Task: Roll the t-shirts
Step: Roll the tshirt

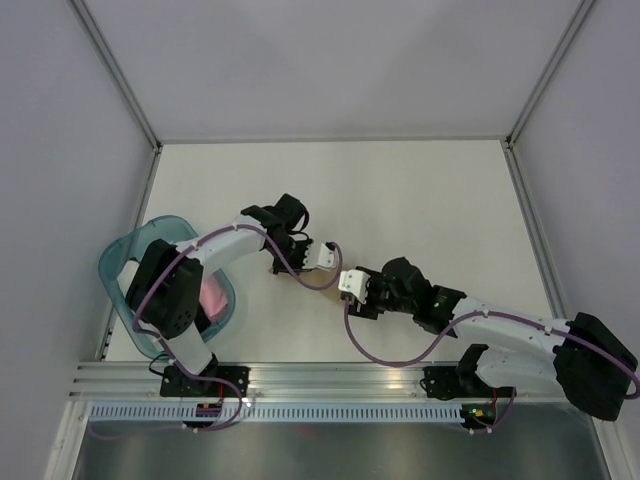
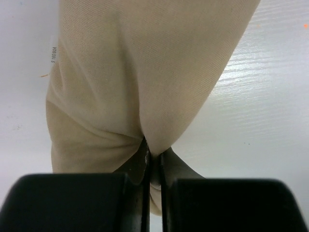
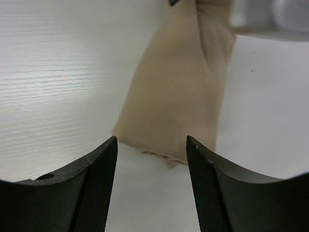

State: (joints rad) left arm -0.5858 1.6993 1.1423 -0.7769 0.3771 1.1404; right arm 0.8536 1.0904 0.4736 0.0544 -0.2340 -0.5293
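Observation:
I should open my left gripper and place its open fingers around the left end of the roll (image 2: 145, 53), because my left gripper pinches only a bunched fold near the end of the tan t-shirt.
A tan rolled t-shirt (image 2: 140, 72) with a small white label (image 2: 53, 54) rests on the white table. My left gripper (image 2: 153, 155) is shut on a fold at its near end, with cloth pinched between the jaws. The right wrist view shows the same tan t-shirt (image 3: 178, 101) just beyond my right gripper (image 3: 152, 140), which is open and holds nothing. From above, the left gripper (image 1: 295, 262) and right gripper (image 1: 340, 283) meet near the table's middle and hide most of the shirt. A pink t-shirt (image 1: 212, 295) lies in the teal basket.
The translucent teal basket (image 1: 120, 262) stands at the table's left edge, beside the left arm's base. Grey walls and metal frame posts enclose the table on three sides. Purple cables loop from both arms.

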